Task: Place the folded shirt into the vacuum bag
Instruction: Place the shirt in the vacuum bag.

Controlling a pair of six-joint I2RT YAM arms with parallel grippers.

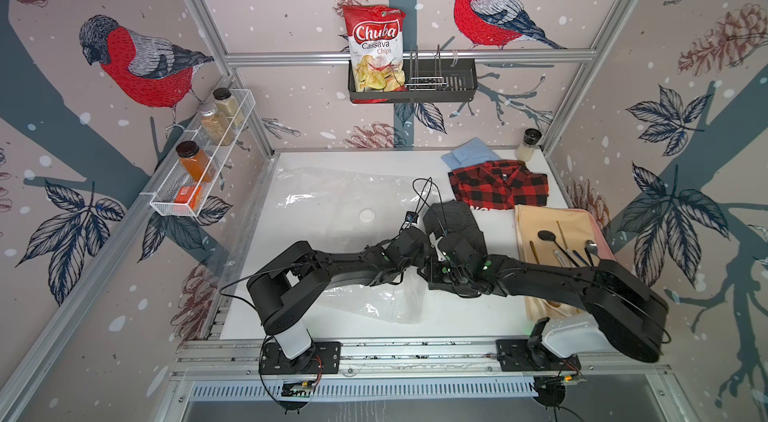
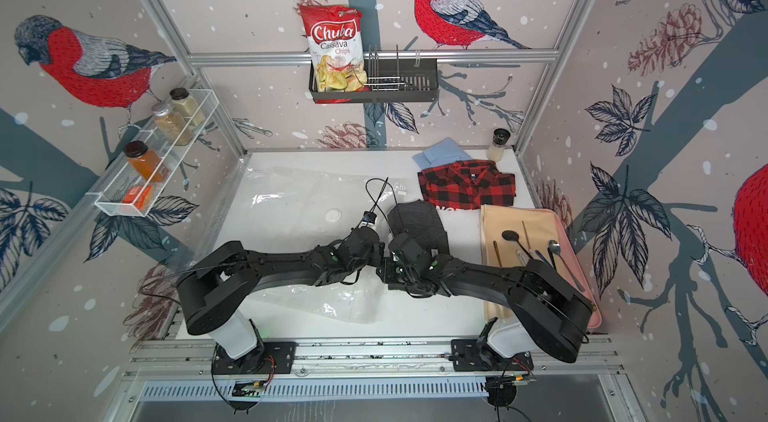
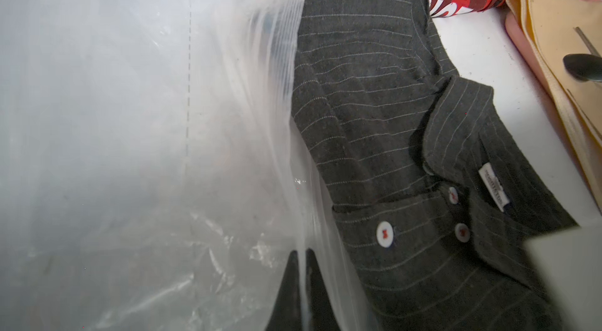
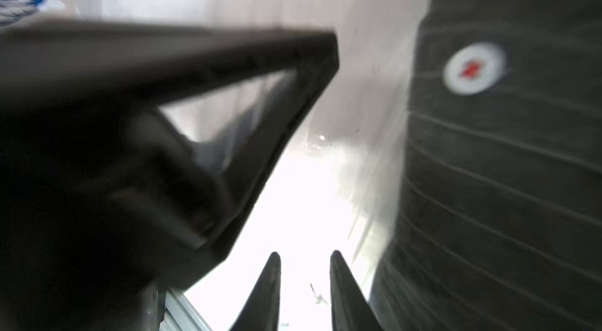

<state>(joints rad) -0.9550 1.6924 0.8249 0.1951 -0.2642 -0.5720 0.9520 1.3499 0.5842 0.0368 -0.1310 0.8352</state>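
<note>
The shirt's side edge is outside my right gripper's fingers, so my right gripper needs to open, pinch the shirt's near corner (image 4: 390, 274) and pull it toward the bag.
The folded shirt (image 1: 453, 220) (image 2: 419, 220) is dark grey with thin pale stripes and white buttons, and it lies mid-table. The vacuum bag (image 1: 332, 200) (image 2: 299, 200), clear and crinkly with a round white valve (image 1: 367, 215), spreads to its left. My left gripper (image 3: 303, 253) is shut on a thin lip of the bag (image 3: 130, 117), held up beside the shirt (image 3: 374, 101). That plastic veils the shirt's near side edge. My right gripper (image 4: 304, 254) is open a little with nothing between its fingers, close beside the shirt (image 4: 505, 182) and the left gripper's fingers (image 4: 228, 62).
A red-and-black plaid shirt (image 1: 498, 187) and a blue cloth (image 1: 469, 154) lie behind the grey one. A beige cloth (image 1: 552, 220) bearing several utensils sits on a pink tray at the right edge. A spice jar (image 1: 528, 144) stands in the back right corner.
</note>
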